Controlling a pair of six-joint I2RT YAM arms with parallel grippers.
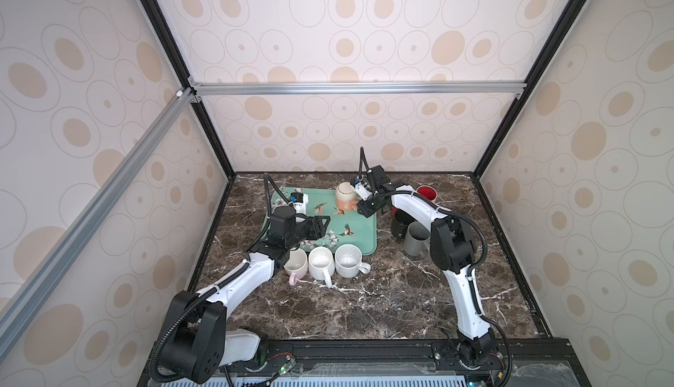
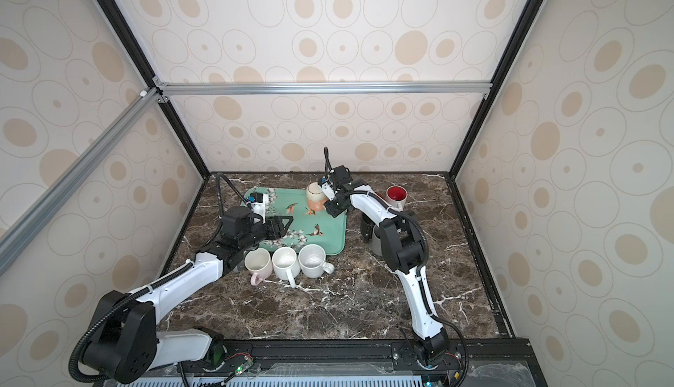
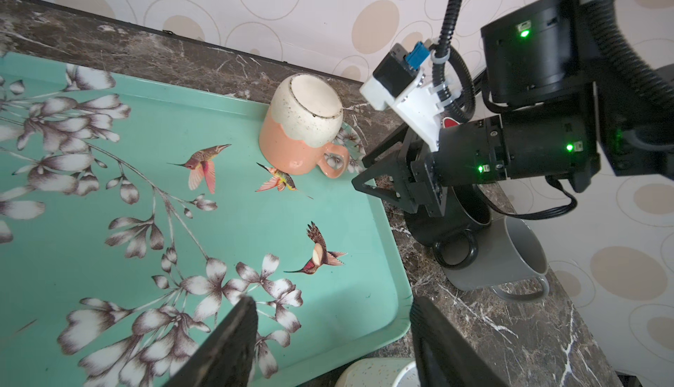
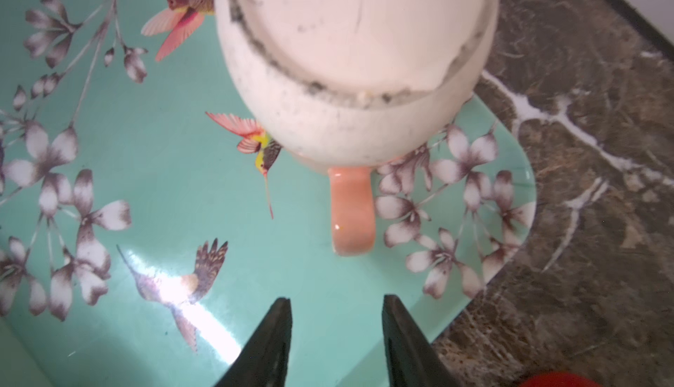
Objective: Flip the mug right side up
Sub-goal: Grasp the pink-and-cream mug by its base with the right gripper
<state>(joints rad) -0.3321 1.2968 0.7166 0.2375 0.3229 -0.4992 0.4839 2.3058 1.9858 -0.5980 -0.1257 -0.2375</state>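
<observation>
Next, I take the mug's peach handle [image 4: 352, 211] with my right gripper and tip the mug for my left gripper to take, because the mug's rim faces down against the tray.
The mug [image 1: 345, 197] [image 2: 316, 196], peach below and speckled cream above, stands upside down at the far right corner of the teal bird-and-flower tray [image 1: 364, 228] [image 2: 335, 232]. The left wrist view shows its flat base facing up [image 3: 302, 126]. In the right wrist view its peach handle [image 4: 352, 214] points toward my right gripper [image 4: 335, 299] [image 1: 365, 211], which is open just short of the handle, touching nothing. My left gripper [image 3: 332, 301] [image 1: 324, 226] hovers open and empty over the tray's near part.
Three upright pale mugs [image 1: 296, 263] [image 1: 321, 263] [image 1: 348, 259] line the tray's front edge. Right of the tray stand a black mug [image 1: 401, 224], a grey mug [image 1: 415, 237] and a red-lined mug [image 1: 426, 192]. Walls enclose the marble table on three sides.
</observation>
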